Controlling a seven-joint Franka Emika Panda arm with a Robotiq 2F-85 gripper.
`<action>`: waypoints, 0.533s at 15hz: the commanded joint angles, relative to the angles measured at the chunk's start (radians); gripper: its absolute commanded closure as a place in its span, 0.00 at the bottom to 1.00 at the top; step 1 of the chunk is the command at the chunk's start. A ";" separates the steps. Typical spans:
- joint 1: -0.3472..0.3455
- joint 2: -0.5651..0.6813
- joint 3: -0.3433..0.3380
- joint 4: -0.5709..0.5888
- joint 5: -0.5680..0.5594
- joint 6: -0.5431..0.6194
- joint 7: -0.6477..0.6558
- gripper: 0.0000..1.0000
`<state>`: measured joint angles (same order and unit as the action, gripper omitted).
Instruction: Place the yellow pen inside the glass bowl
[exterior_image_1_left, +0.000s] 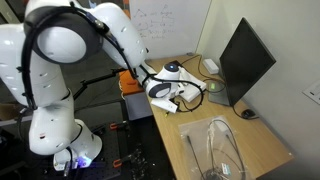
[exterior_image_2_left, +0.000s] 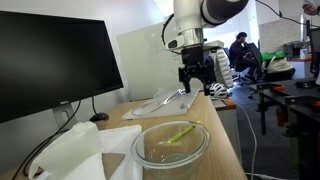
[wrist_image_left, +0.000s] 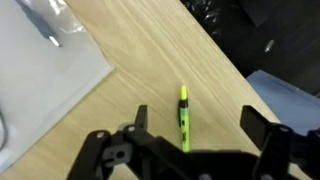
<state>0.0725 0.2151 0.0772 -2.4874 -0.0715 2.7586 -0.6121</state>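
The yellow pen's green body (exterior_image_1_left: 168, 112) (wrist_image_left: 185, 131) is next for my gripper, which should move down and close there, leaving the pen's yellow tip sticking out beyond the fingers.
The yellow pen (wrist_image_left: 184, 118), with a yellow tip and a green-yellow body, lies flat on the wooden table (wrist_image_left: 150, 50). My gripper (wrist_image_left: 197, 125) is open and hovers over it, one finger on each side, not touching. The gripper also shows in both exterior views (exterior_image_1_left: 178, 95) (exterior_image_2_left: 195, 85), above the table's far end. The glass bowl (exterior_image_2_left: 150, 158) (exterior_image_1_left: 222, 150) stands apart from the gripper, on the wooden table (exterior_image_1_left: 250, 150). A slender yellow-green thing (exterior_image_2_left: 180, 133) shows through the bowl's glass. It is the pen, which lies behind the bowl, not inside.
A black monitor (exterior_image_2_left: 50, 65) (exterior_image_1_left: 245, 60) stands along one side of the table. A clear plastic bag (wrist_image_left: 40, 70) lies beside the pen. The table edge runs close on the pen's other side, with dark floor and clutter (wrist_image_left: 250, 35) beyond. Cables (exterior_image_2_left: 60, 135) lie near the monitor.
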 joint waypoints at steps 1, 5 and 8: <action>-0.054 0.113 0.080 0.065 0.014 0.044 -0.042 0.00; -0.025 0.220 0.075 0.146 -0.089 0.034 0.032 0.00; -0.010 0.286 0.053 0.218 -0.161 0.011 0.077 0.02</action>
<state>0.0490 0.4500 0.1478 -2.3324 -0.1710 2.7888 -0.5845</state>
